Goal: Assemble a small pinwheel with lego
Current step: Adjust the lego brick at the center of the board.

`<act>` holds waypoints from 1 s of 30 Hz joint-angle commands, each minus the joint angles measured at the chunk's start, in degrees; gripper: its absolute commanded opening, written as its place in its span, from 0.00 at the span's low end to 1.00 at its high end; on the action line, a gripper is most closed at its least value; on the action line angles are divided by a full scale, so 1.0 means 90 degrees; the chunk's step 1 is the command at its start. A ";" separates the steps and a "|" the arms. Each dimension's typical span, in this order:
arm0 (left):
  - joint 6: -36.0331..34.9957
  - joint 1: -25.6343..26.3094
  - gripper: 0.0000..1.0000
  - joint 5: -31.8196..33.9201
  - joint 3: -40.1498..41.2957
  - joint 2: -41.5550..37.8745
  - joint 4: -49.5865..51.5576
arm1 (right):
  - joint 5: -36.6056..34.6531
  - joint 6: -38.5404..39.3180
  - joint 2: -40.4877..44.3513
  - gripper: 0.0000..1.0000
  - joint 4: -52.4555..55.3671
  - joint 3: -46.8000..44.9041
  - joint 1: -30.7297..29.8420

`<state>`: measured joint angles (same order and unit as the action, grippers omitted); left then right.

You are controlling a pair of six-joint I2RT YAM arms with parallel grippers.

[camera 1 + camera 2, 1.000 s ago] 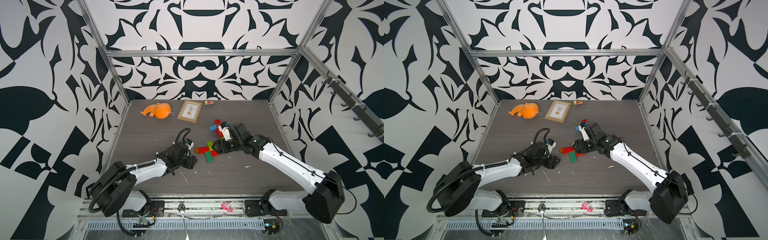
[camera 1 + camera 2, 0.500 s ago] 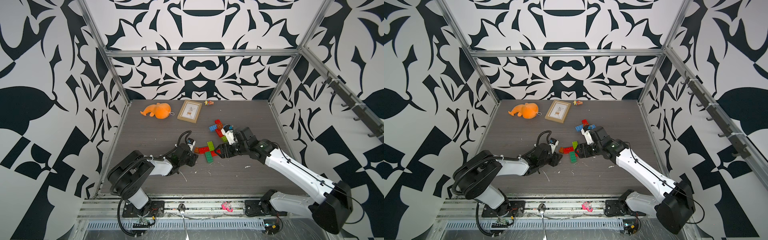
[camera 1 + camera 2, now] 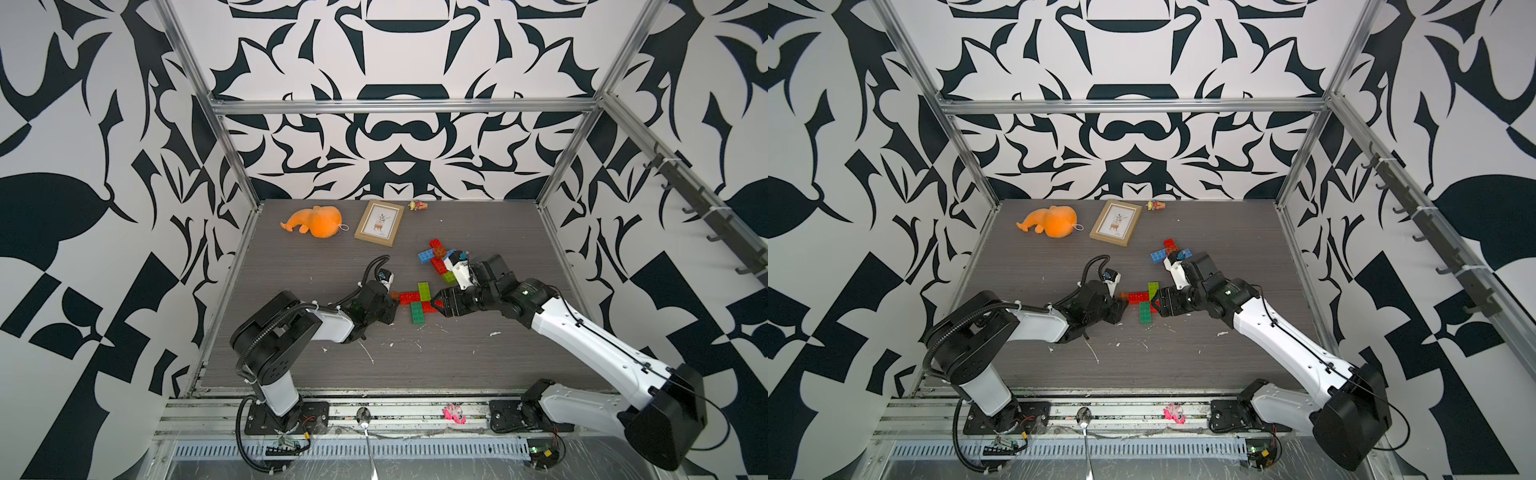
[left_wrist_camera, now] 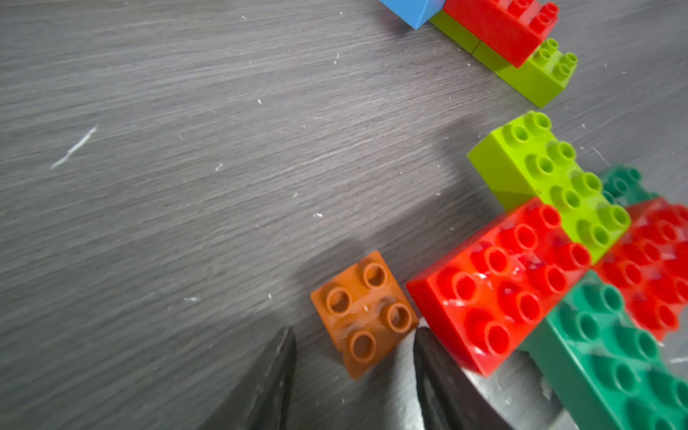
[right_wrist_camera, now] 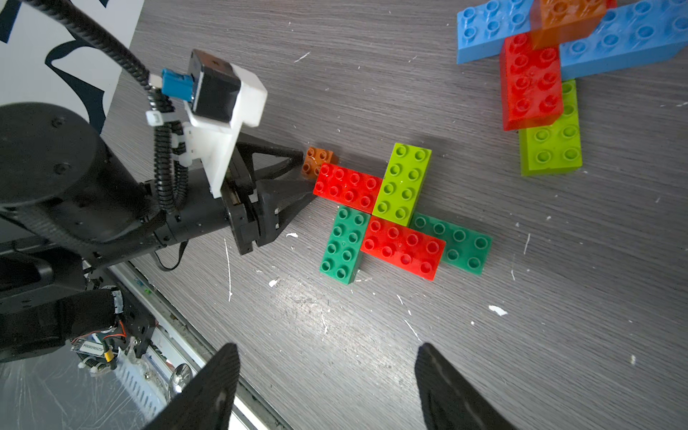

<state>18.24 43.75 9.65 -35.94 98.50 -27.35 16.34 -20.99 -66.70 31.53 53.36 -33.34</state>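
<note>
I need to next use my right gripper to grab the opposite sides (image 3: pixel 394 295) (image 5: pixel 317 165) of the small orange-brown square brick that sits between the fingers of my left gripper.
A cross of lego (image 3: pixel 419 297) (image 3: pixel 1145 300) (image 5: pixel 391 208) lies flat mid-table: two red, two dark green and one lime brick. At its left end sits a small orange-brown square brick (image 4: pixel 363 312) (image 5: pixel 316 160). My left gripper (image 4: pixel 353 335) (image 3: pixel 394 302) is open. Its fingertips (image 4: pixel 286 342) flank that brick's near corner, and a gap shows on one side. My right gripper (image 5: pixel 327 350) (image 3: pixel 438 302) is open and empty, at the cross's right end. A second stack of blue, red, orange and lime bricks (image 3: pixel 436 259) (image 5: pixel 540 74) lies behind, partly hidden by the right wrist.
An orange plush toy (image 3: pixel 318 220), a framed picture (image 3: pixel 379 221) and a tiny figure (image 3: pixel 415 205) lie along the back wall. White scraps dot the table. A spoon (image 3: pixel 363 415) and a pink item (image 3: pixel 453 412) rest on the front rail.
My left gripper has slid right and away from the front, up to the small orange-brown brick, its arm folding back. The right gripper has dropped slightly, uncovering more of the rear stack.
</note>
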 commanded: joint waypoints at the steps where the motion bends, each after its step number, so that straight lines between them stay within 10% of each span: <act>1: 0.0272 0.0004 0.58 0.0447 -0.0124 0.0265 0.0734 | 0.0165 0.0043 0.0021 0.77 -0.0088 -0.0040 0.0028; 16: 0.0334 0.0005 0.44 0.0563 -0.0699 0.0595 0.1414 | 0.0321 -0.0060 -0.0060 0.75 -0.0127 -0.0097 0.0071; 30: 0.0772 0.0574 0.35 0.1043 0.0344 -0.1003 0.1803 | 0.0033 -0.0289 0.0010 0.69 -0.0234 -0.0267 0.0054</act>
<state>23.31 46.78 16.43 -34.70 92.64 -15.94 17.04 -22.50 -67.66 31.27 51.42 -32.97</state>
